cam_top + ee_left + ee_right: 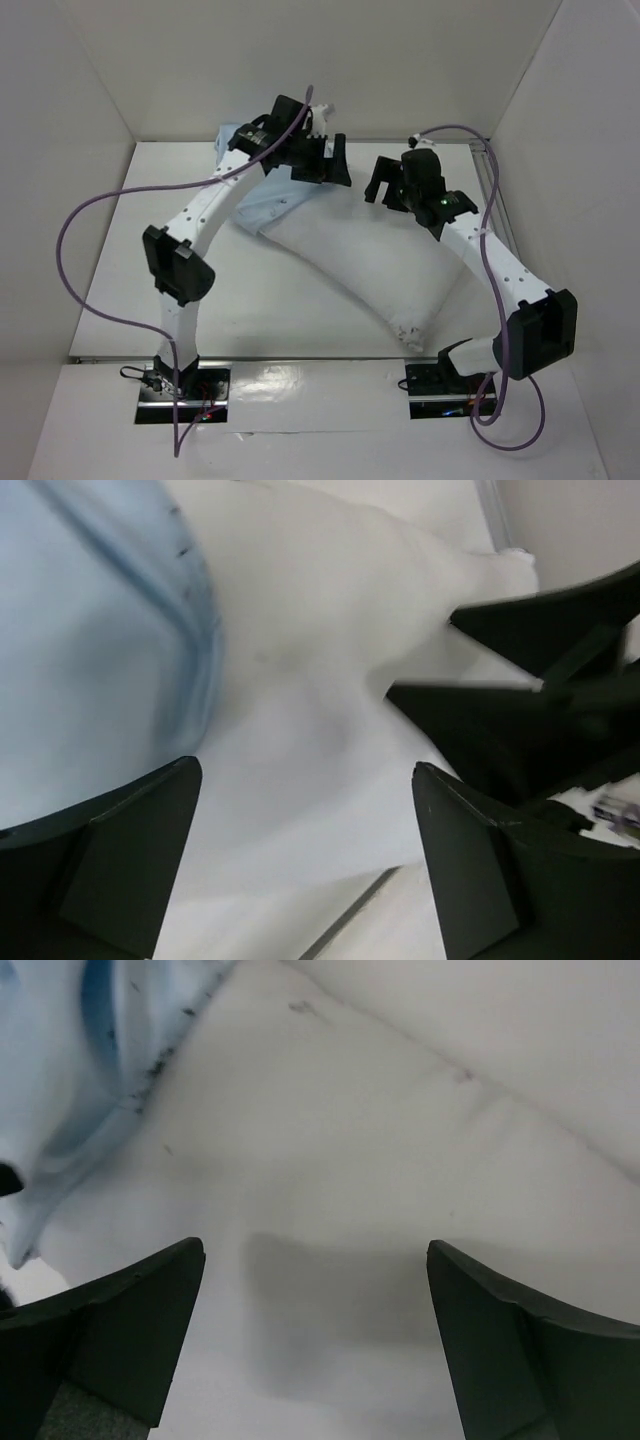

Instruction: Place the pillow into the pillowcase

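Observation:
The pillow's top near its far edge (364,198) (312,1285), a short way from the opening of the light blue pillowcase, will be gripped by my right gripper.
The plump white pillow (350,255) lies slantwise across the table, from the middle toward the near right. One end of it sits at the mouth of the light blue pillowcase (262,205), which lies crumpled at the far left. My left gripper (330,160) hovers open over that spot. In the left wrist view the pillowcase (90,630) and the pillow (310,680) lie below my left gripper (305,820), with nothing held between its fingers. My right gripper (383,180) is open just to the right, above the pillow's far edge. In its wrist view the right gripper (315,1310) spans only a white surface, with the pillowcase (70,1080) at the upper left.
White walls (90,90) close the table in on the left, back and right. A metal rail (492,190) runs along the right side. Purple cables (75,270) loop from both arms. The two grippers hang close together, a hand's width apart.

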Controlling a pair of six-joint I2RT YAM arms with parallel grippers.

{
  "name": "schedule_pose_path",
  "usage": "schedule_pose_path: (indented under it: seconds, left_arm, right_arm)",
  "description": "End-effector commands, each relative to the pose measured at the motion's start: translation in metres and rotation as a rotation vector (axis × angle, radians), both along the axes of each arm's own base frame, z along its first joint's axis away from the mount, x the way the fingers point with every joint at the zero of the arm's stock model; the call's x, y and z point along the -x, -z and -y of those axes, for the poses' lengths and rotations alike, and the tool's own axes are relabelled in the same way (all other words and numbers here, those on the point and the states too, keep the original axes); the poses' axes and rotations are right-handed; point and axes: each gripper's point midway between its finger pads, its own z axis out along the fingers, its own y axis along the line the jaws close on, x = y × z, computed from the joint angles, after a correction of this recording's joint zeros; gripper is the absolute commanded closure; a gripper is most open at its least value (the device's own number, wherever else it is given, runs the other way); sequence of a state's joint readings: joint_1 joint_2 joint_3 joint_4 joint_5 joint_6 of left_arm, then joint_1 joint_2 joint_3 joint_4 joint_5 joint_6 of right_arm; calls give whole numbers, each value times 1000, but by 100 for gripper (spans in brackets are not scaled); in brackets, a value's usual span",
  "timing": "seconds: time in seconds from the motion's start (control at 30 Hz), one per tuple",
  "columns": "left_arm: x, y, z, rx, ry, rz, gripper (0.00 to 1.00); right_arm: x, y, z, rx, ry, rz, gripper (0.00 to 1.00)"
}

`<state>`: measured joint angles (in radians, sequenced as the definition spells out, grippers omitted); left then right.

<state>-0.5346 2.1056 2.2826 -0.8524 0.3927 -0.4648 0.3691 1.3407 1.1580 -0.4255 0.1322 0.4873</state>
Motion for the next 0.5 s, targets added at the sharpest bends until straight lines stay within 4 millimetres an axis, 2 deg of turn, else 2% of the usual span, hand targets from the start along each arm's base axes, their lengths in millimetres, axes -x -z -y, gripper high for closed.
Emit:
schedule_pose_path:
  seconds: [0.0,0.07,0.1,0.13,0.17,0.2,0.23,0.27,0.3,0.33,0.37,0.4,0.47]
  left_arm:
    - [9,-68,-64,-111,-167,234,0]
    - [12,-67,-89,-167,-247,256,8]
    - [19,-43,-102,-230,-269,216,10]
    - [19,-55,-127,-233,-358,250,10]
    - [21,-50,-139,-237,-405,236,9]
    - [30,-13,-153,-293,-429,167,9]
    - [39,-19,-167,-285,-471,191,7]
    - [40,-13,-172,-262,-505,187,7]
    - [54,25,-181,-310,-514,127,7]
    - [59,34,-187,-300,-533,122,9]
    - [70,29,-190,-252,-562,142,9]
    - [75,59,-199,-261,-591,131,11]
    - [81,75,-206,-226,-620,153,8]
  right_arm:
    - [-16,-50,6,78,-20,99,0]
    - [-22,-65,9,110,-22,130,0]
    - [-25,-79,11,114,-16,163,0]
    - [-26,-88,6,115,-30,190,0]
    - [-27,-89,0,135,-58,198,0]
    - [-30,-103,-7,133,-74,228,0]
    - [-31,-98,-19,147,-107,211,0]
    - [-32,-97,-26,163,-125,208,0]
    - [-32,-97,-35,164,-144,204,0]
    - [-33,-96,-50,173,-180,200,0]
    - [-33,-96,-58,180,-201,202,0]
    - [-32,-95,-66,180,-218,201,0]
    - [-30,-85,-78,182,-250,182,0]
